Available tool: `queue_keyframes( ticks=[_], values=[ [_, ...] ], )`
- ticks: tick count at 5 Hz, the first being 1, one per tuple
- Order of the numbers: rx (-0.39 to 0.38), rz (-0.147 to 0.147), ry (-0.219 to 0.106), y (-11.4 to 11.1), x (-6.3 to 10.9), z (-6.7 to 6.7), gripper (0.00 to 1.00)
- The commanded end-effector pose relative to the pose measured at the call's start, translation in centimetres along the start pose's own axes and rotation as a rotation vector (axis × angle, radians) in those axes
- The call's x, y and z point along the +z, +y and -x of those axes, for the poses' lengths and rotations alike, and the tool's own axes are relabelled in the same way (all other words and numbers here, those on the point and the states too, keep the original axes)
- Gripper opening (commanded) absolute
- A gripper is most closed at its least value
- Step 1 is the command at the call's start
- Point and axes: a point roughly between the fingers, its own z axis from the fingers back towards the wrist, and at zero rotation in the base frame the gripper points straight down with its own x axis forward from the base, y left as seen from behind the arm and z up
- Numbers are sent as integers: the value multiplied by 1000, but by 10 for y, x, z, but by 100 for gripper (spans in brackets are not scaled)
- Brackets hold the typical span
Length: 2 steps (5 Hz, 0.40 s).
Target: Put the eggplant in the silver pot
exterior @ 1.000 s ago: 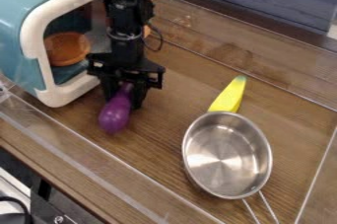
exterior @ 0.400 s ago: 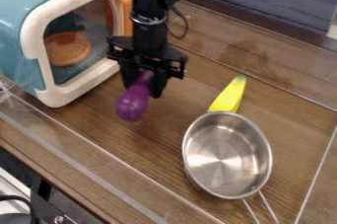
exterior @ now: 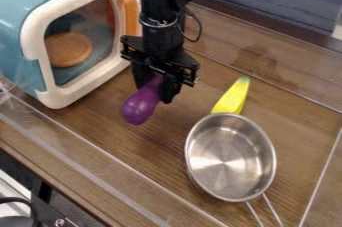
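Observation:
I should set the eggplant down on the silver pot's bottom (exterior: pixel 230 167), with the eggplant's fat end toward the wire handle.
The glossy purple eggplant (exterior: pixel 140 105) hangs a little above the wooden table, tilted, with its upper end between the fingers of my black gripper (exterior: pixel 159 89), which is shut on it and points straight down. The silver pot (exterior: pixel 230 158) sits on the table at the lower right of the eggplant, empty, with its thin wire handle reaching the bottom edge. A short stretch of bare table lies between the eggplant and the pot's rim.
A teal and white toy microwave (exterior: pixel 51 41) stands open at the left with an orange round thing inside. A yellow corn-like toy (exterior: pixel 233 96) lies just above the pot. A clear plastic wall (exterior: pixel 54 176) runs along the table's front edge.
The gripper has lifted the eggplant off the table and carried it to the right, toward the pot. The wrist has also rolled somewhat.

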Motion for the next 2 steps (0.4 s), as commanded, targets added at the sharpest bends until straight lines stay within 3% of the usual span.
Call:
queue_keyframes(
  ticks=[1, 2],
  values=[
    [-11, 8, -64, -8, 26, 4, 0],
    [-21, 27, -67, -22, 35, 13, 0]
  ],
)
